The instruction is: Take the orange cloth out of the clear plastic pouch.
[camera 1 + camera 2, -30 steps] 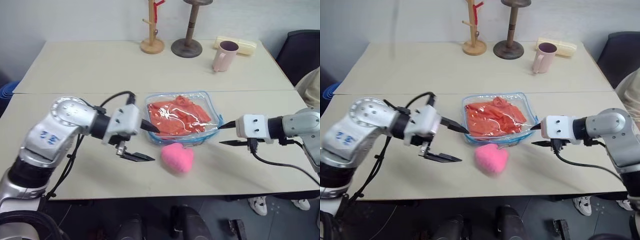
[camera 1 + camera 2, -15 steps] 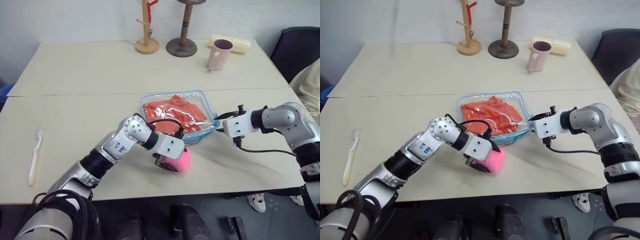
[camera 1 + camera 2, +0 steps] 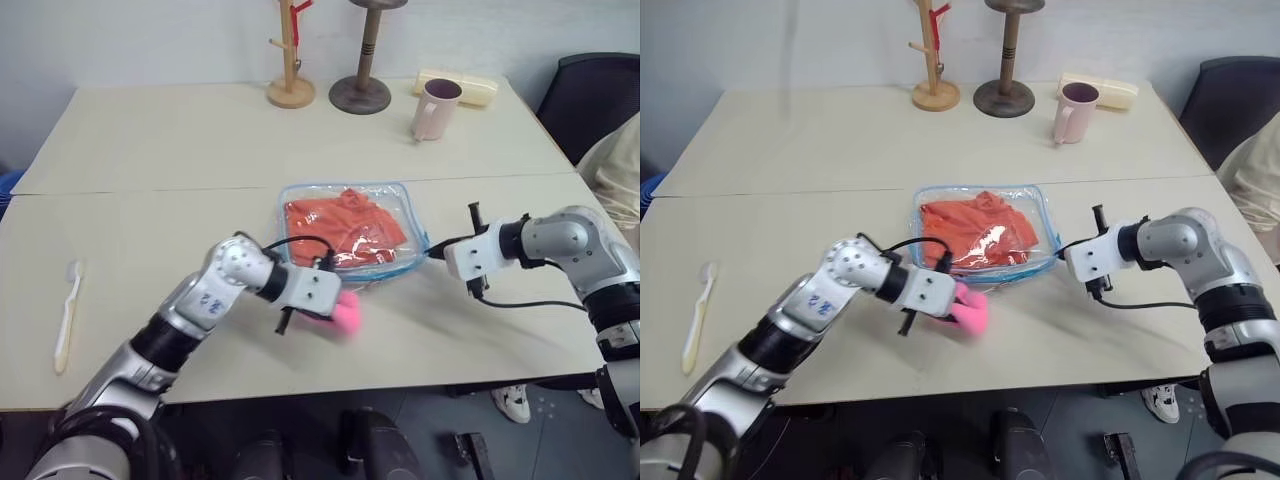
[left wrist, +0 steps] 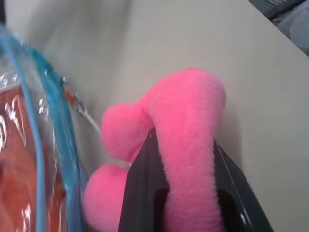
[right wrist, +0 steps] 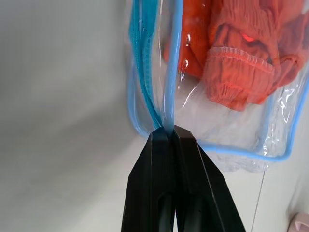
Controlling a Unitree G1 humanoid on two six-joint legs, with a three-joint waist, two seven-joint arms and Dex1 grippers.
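Note:
I will let go of the pink plush, now at the pouch's near edge, with my left gripper on the table (image 3: 205,308) between the white toothbrush and the clear plastic pouch.
The clear plastic pouch (image 3: 347,187) with light blue trim lies flat mid-table, the orange cloth (image 3: 343,228) crumpled inside it. My right gripper (image 3: 432,248) is shut on the pouch's blue-trimmed right edge; in the right wrist view its fingertips (image 5: 165,131) pinch the trim, with the pouch (image 5: 222,133) and cloth (image 5: 241,67) just beyond. My left gripper (image 3: 335,305) sits at the pouch's near edge, shut on a fluffy pink plush lump (image 3: 347,314). In the left wrist view both fingers squeeze the plush (image 4: 188,106) next to the pouch's blue edge (image 4: 58,111).
A white toothbrush (image 3: 68,312) lies at the left. At the back stand a wooden peg stand (image 3: 290,90), a dark round-based stand (image 3: 360,92), a pink mug (image 3: 432,108) and a cream box (image 3: 458,87). A black chair (image 3: 592,95) and a person's sleeve (image 3: 622,165) are at right.
My left gripper has dropped to the table and closed on the pink plush. My right gripper has reached the pouch's right edge and shut on its trim.

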